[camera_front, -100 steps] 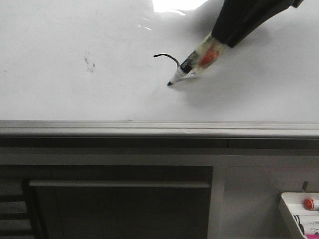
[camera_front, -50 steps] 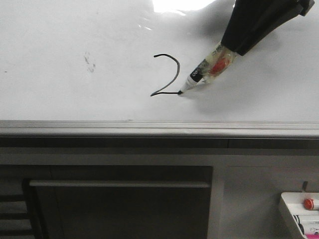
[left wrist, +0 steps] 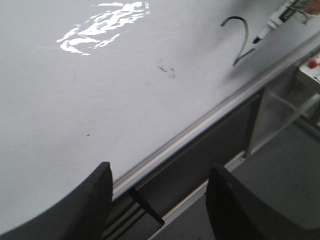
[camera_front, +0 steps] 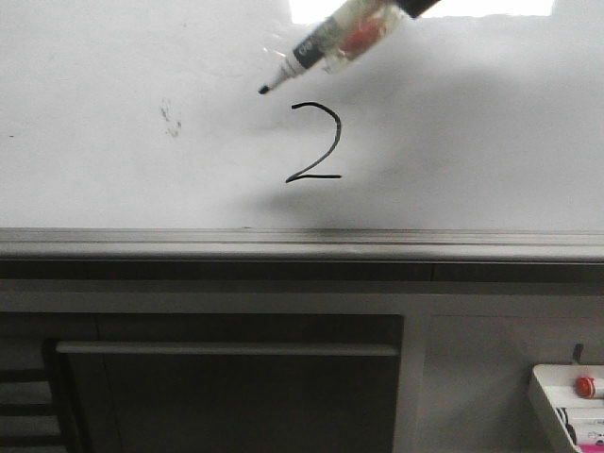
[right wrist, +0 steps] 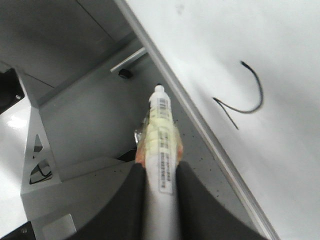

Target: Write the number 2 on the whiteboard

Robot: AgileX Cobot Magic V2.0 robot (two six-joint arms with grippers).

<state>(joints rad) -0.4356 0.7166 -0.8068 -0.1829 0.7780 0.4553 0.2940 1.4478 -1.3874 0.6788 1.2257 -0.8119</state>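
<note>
My left gripper moves to the marker next and closes on its body (camera_front: pixel 318 43) (left wrist: pixel 285 14) just behind the black tip, below my right gripper.
A black number 2 (camera_front: pixel 314 177) with a curved top and flat base is drawn on the whiteboard (camera_front: pixel 142 179). It also shows in the left wrist view (left wrist: pixel 246 37) and the right wrist view (right wrist: pixel 260 95). My right gripper (right wrist: pixel 160 170) is shut on a white-barrelled marker (camera_front: pixel 330 42), which pokes in from the top edge of the front view. The marker's black tip hangs off the board, just above and left of the digit. My left gripper (left wrist: pixel 160 172) is open with nothing between its fingers, over the board's lower rail, far to the left of the digit.
A grey metal rail (camera_front: pixel 302 243) runs along the board's lower edge, with a dark cabinet panel (camera_front: pixel 226 396) below it. A white tray (camera_front: pixel 543 396) holding pens sits at the lower right. Small smudge specks (camera_front: pixel 170 118) mark the board left of the digit.
The marker drew the diagonal and the flat base of the 2, then rose up and to the left, off the board. The left gripper's earlier state is not shown.
</note>
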